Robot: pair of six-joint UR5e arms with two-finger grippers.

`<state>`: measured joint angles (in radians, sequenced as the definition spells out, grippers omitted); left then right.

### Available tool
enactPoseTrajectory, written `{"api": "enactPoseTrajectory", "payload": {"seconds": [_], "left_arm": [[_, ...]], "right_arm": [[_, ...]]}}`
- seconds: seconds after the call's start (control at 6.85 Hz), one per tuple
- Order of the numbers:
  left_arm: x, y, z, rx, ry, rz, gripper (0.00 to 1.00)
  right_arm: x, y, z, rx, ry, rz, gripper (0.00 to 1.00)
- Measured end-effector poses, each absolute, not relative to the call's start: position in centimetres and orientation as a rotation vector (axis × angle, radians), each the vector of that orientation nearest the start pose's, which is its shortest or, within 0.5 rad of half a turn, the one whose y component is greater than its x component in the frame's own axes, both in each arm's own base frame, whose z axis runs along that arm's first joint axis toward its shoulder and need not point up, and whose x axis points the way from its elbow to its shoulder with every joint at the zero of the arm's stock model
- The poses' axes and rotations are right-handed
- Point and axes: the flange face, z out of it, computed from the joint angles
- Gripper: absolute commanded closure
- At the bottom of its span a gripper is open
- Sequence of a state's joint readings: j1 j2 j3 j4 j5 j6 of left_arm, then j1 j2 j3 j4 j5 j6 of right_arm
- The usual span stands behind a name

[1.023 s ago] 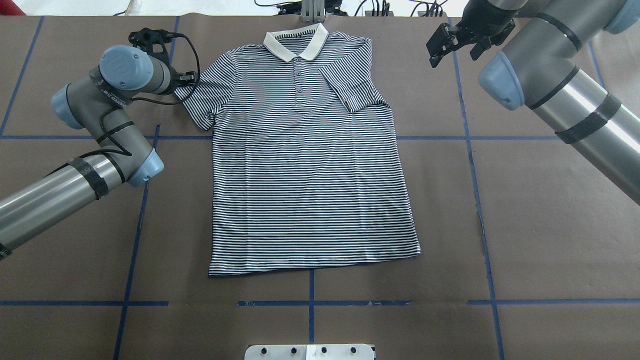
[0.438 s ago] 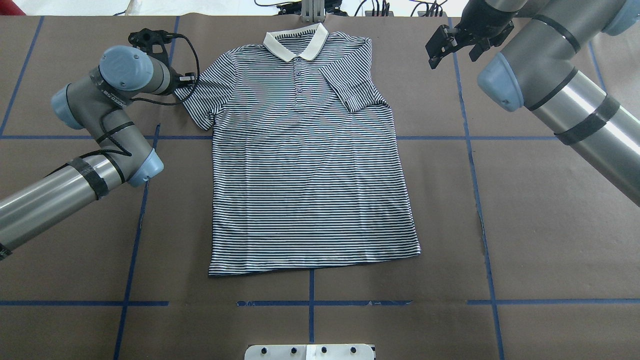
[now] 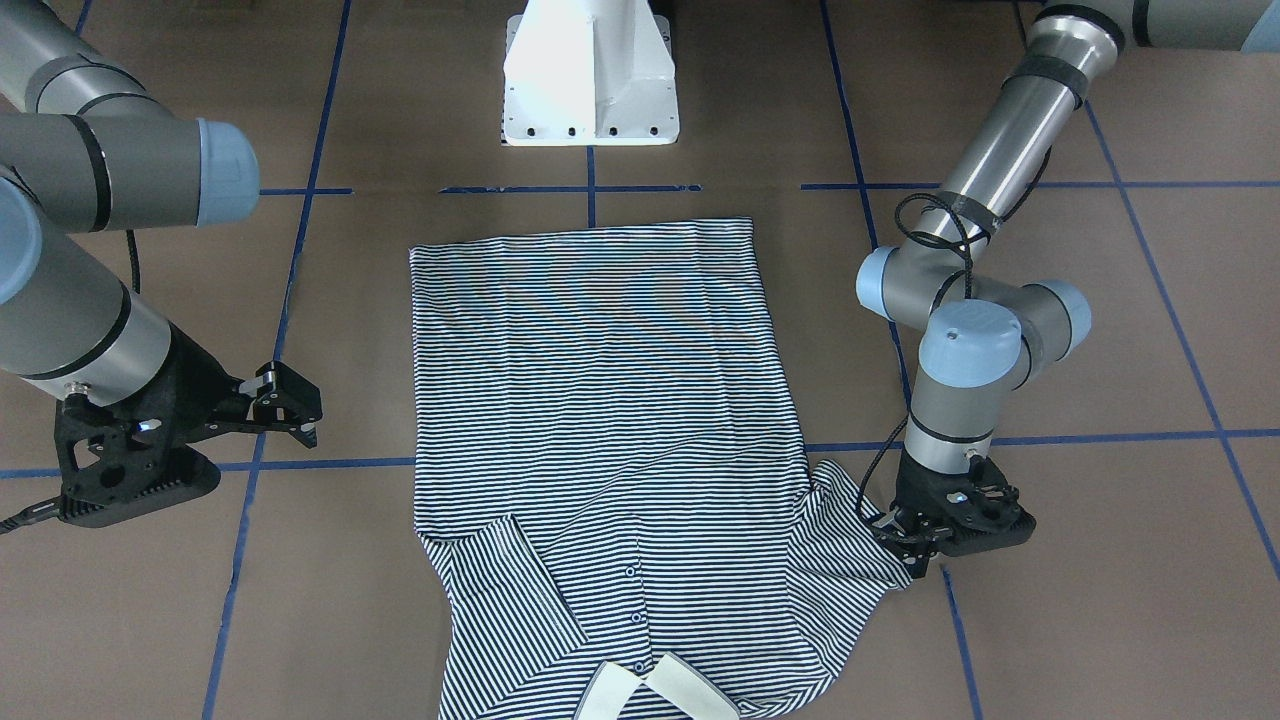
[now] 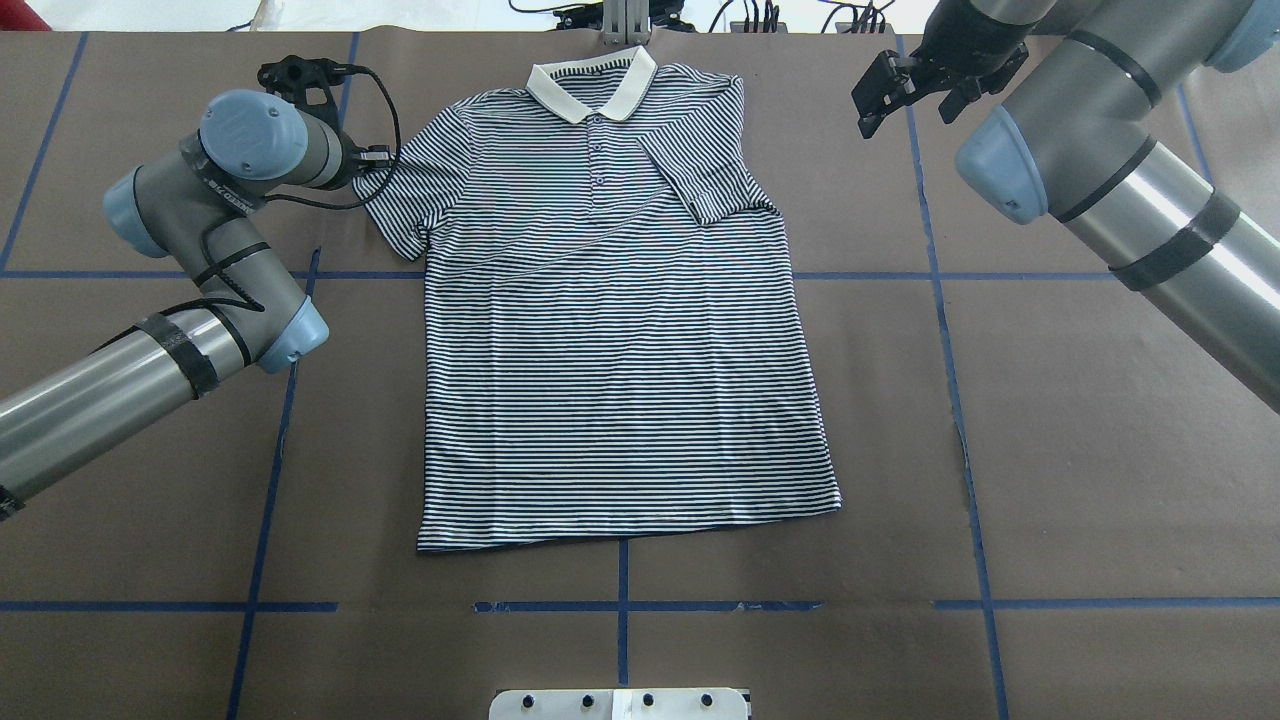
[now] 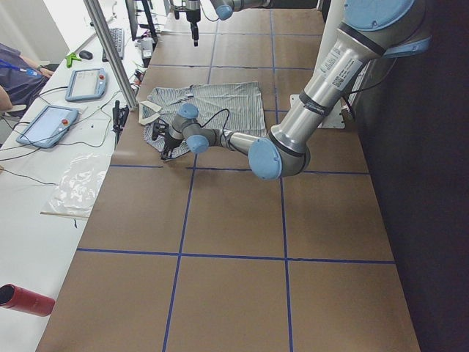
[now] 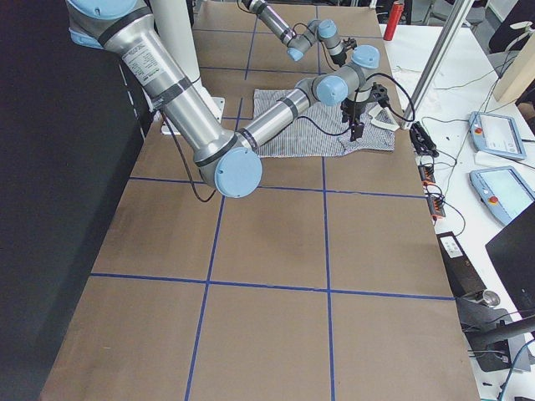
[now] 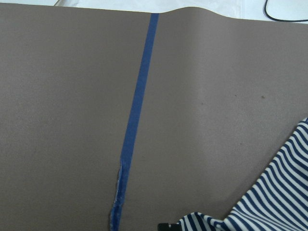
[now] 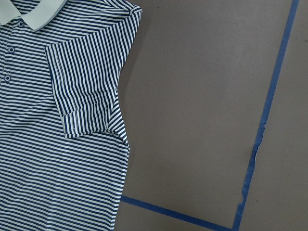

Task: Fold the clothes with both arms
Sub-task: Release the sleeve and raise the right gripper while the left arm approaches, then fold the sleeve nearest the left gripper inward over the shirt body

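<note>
I should let go of the outspread sleeve's edge with my left gripper on the striped chest (image 3: 716, 590) next to the button row.
The striped polo shirt (image 4: 620, 350) lies flat on the brown table, front up. Its cream collar (image 4: 592, 88) is at the far edge from the robot. One sleeve (image 4: 710, 170) is folded in over the chest, as the right wrist view shows (image 8: 86, 86). The other sleeve (image 4: 400, 190) spreads outward. My left gripper (image 4: 378, 160) sits low at that sleeve's outer edge (image 3: 880, 540) and looks shut on the fabric, which bunches in the left wrist view (image 7: 211, 224). My right gripper (image 3: 290, 405) hangs open above bare table beside the folded sleeve, holding nothing (image 4: 878, 95).
Blue tape lines (image 4: 940, 300) grid the table. The white pedestal base (image 3: 590, 80) stands at the robot's edge. A side bench past the collar holds tablets (image 5: 88, 82), cables and a metal post (image 5: 110, 51). A person's arm (image 5: 15, 73) shows there.
The left sleeve's outer edge has drawn slightly inward with the left gripper. The right gripper has not moved. The shirt body has not moved.
</note>
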<state>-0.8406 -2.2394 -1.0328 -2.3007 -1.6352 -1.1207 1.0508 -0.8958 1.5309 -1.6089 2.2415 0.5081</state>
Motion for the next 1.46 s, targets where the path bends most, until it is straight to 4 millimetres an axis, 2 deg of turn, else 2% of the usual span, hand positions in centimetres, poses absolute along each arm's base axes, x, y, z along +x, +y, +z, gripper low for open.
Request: {"api": "enactPoseTrajectory", "payload": {"seconds": [0.29, 0.44, 0.58, 0.73, 0.88, 1.02, 1.17, 1.46], "left_arm": [[43.4, -67.5, 42.0, 0.469, 0.735, -0.337, 1.00], [43.4, -67.3, 39.3, 0.447, 0.743, -0.344, 1.00], [43.8, -67.2, 34.8, 0.398, 0.761, -0.384, 1.00], [46.0, -67.2, 29.8, 0.338, 0.797, -0.451, 1.00], [49.8, -67.2, 26.3, 0.287, 0.835, -0.508, 1.00], [52.9, -67.6, 25.3, 0.265, 0.872, -0.542, 1.00], [54.4, -68.1, 26.0, 0.269, 0.900, -0.565, 1.00], [54.9, -68.6, 26.7, 0.303, 0.929, -0.587, 1.00]], "right_arm": [[-29.0, -64.9, 27.1, 0.180, -0.850, -0.211, 0.00], [-29.0, -64.9, 27.1, 0.179, -0.850, -0.210, 0.00], [-29.0, -64.9, 27.2, 0.178, -0.850, -0.210, 0.00], [-29.1, -64.8, 27.3, 0.177, -0.851, -0.210, 0.00], [-29.2, -64.8, 27.3, 0.176, -0.853, -0.209, 0.00], [-29.1, -64.6, 27.4, 0.174, -0.855, -0.208, 0.00], [-29.1, -64.4, 27.4, 0.174, -0.858, -0.207, 0.00], [-29.0, -64.2, 27.3, 0.175, -0.861, -0.205, 0.00]]}}
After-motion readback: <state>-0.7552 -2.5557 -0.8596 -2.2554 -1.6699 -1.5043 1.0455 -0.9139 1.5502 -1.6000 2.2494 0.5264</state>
